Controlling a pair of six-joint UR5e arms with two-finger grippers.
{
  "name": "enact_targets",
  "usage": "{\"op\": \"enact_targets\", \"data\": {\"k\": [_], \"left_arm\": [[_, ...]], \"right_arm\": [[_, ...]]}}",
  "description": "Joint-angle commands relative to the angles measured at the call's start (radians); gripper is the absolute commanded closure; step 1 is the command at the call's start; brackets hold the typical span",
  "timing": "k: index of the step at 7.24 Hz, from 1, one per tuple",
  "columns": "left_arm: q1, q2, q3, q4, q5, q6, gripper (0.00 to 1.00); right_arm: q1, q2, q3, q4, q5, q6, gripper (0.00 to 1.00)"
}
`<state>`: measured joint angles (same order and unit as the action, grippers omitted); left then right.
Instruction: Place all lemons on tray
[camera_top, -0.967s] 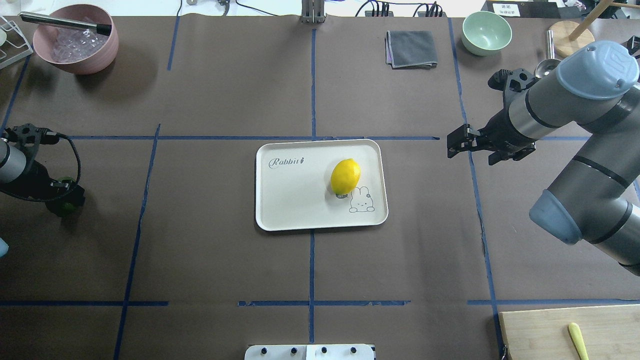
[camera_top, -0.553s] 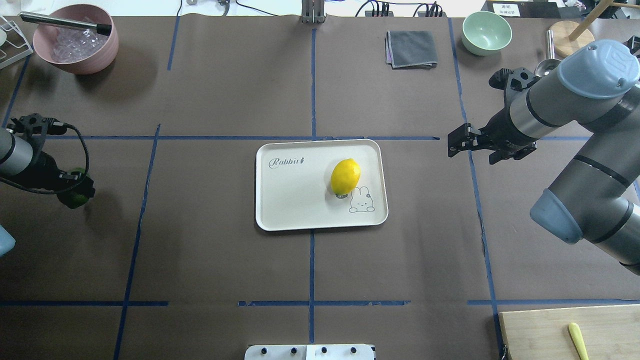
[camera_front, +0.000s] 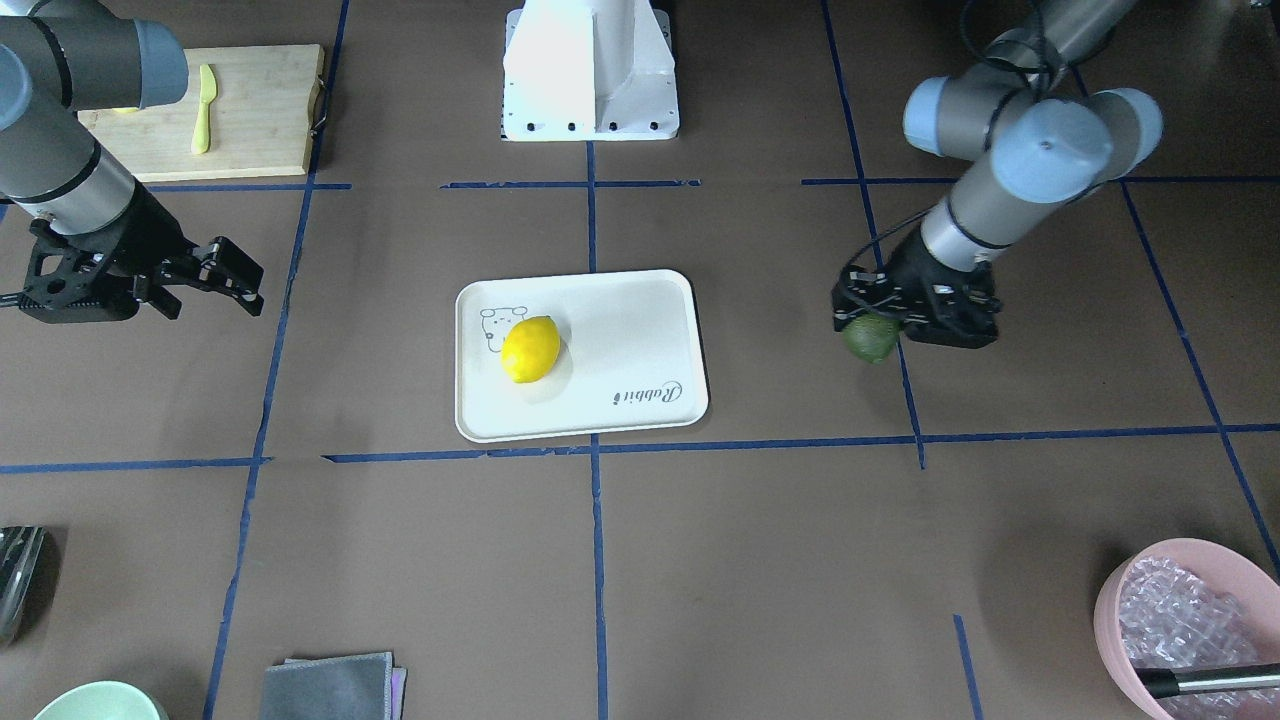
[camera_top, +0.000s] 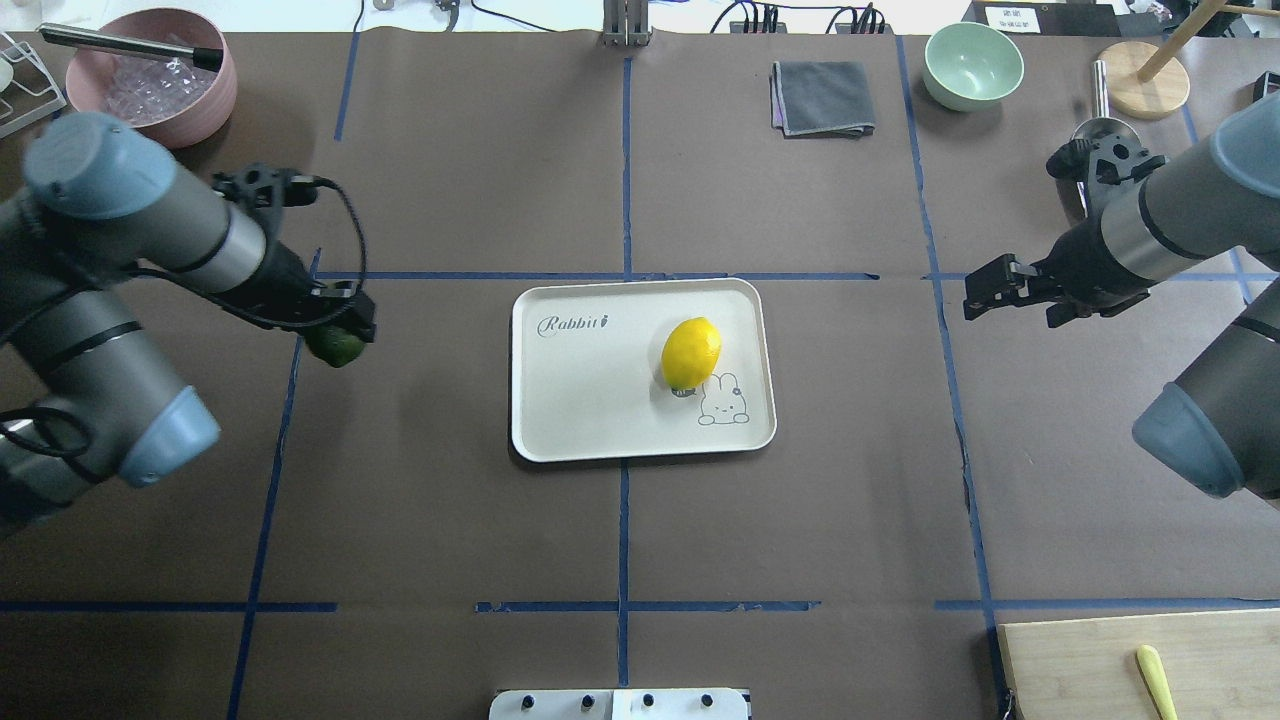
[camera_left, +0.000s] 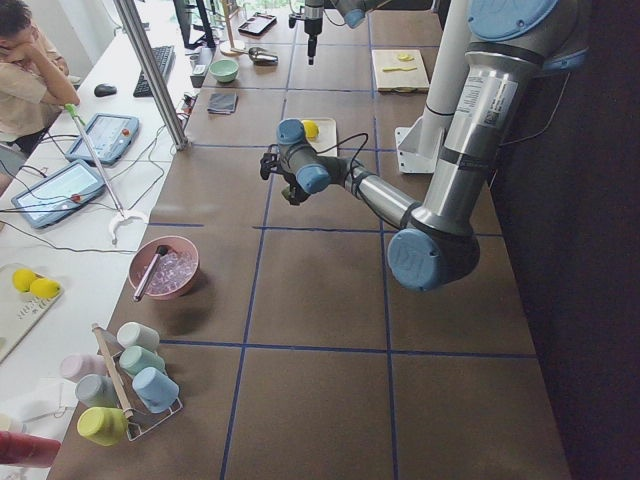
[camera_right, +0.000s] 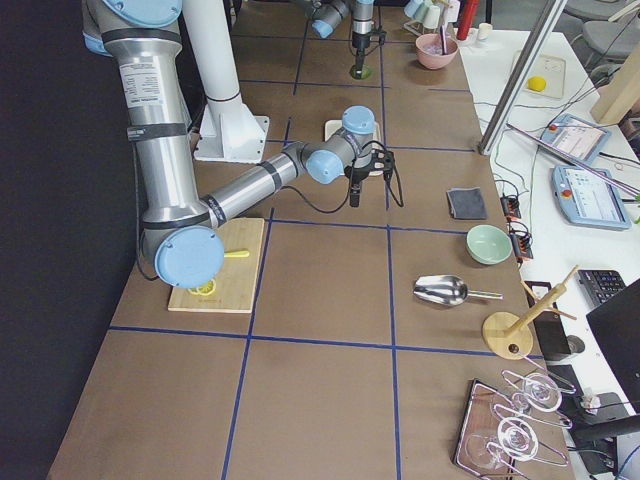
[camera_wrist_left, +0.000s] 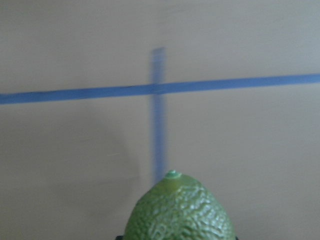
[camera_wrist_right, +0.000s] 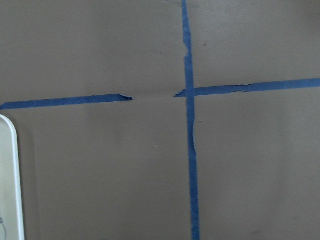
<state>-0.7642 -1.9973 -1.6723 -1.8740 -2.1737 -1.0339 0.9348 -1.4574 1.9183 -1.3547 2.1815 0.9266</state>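
Next, my left gripper releases the green lemon on the cream tray (camera_front: 631, 356) beside the Rabbit lettering, close to the yellow lemon.
The cream tray (camera_top: 580, 410) with the rabbit drawing lies at the table's middle, and the bright yellow lemon (camera_top: 690, 352) rests on its right half. It also shows in the front view (camera_front: 530, 348). My left gripper (camera_top: 341, 333) is shut on the dark green dimpled lemon (camera_top: 337, 348) and holds it above the table, left of the tray and apart from it. The green lemon fills the bottom of the left wrist view (camera_wrist_left: 179, 212). My right gripper (camera_top: 983, 291) is open and empty, right of the tray. The tray's edge (camera_wrist_right: 10, 190) shows in the right wrist view.
A pink bowl (camera_top: 150, 75) stands at the back left. A grey cloth (camera_top: 822, 97), a green bowl (camera_top: 973, 65) and a metal scoop (camera_top: 1095, 128) are at the back right. A bamboo cutting board (camera_top: 1100, 660) with a yellow knife (camera_top: 1155, 680) lies at the front right.
My left gripper has carried the green lemon from the table's left edge rightward, closer to the tray. My right gripper has drawn back to the right, away from the tray.
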Motion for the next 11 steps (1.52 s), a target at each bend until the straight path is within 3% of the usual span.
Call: {"op": "enact_targets", "data": {"k": [1, 2, 3, 8, 9, 11], "left_arm": [[0.125, -0.270, 0.151, 0.079, 0.116, -0.139, 1.00], [0.152, -0.382, 0.272, 0.079, 0.164, -0.150, 1.00], [0.166, -0.412, 0.320, 0.078, 0.164, -0.150, 1.00], [0.195, -0.417, 0.347, 0.070, 0.164, -0.152, 0.94], [0.198, -0.417, 0.347, 0.070, 0.164, -0.152, 0.83], [0.204, -0.416, 0.347, 0.069, 0.164, -0.152, 0.40]], "right_arm": [[0.028, -0.037, 0.005, 0.002, 0.001, -0.066, 0.00], [0.029, -0.038, 0.004, 0.002, 0.001, -0.068, 0.00], [0.029, -0.040, 0.005, 0.002, 0.001, -0.068, 0.00], [0.027, -0.037, 0.013, 0.002, 0.001, -0.066, 0.00], [0.025, -0.037, 0.013, 0.002, 0.001, -0.065, 0.00], [0.025, -0.032, 0.011, 0.002, 0.001, -0.066, 0.00]]}}
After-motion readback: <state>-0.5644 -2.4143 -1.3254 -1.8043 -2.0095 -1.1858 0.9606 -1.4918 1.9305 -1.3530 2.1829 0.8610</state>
